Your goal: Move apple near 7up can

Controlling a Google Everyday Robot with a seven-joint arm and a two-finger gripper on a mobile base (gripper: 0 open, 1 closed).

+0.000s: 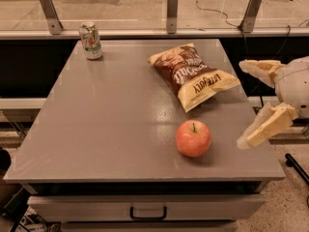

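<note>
The red-pink apple [196, 139] sits in front of the chip bag. I need to move my gripper to its middle next and close it there.
The red-pink apple [193, 138] stands upright on the grey table [106, 124], near the front right. The 7up can [90, 41], silvery with green and red marks, stands at the table's back left corner, far from the apple. My gripper [251, 103] is at the right edge of the view, over the table's right side, to the right of the apple and apart from it. Its two cream fingers [264, 127] are spread wide and hold nothing.
A brown and yellow chip bag [193, 75] lies flat behind the apple, toward the back right. A rail with metal posts [172, 6] runs behind the table. A drawer with a handle [147, 211] is under the front edge.
</note>
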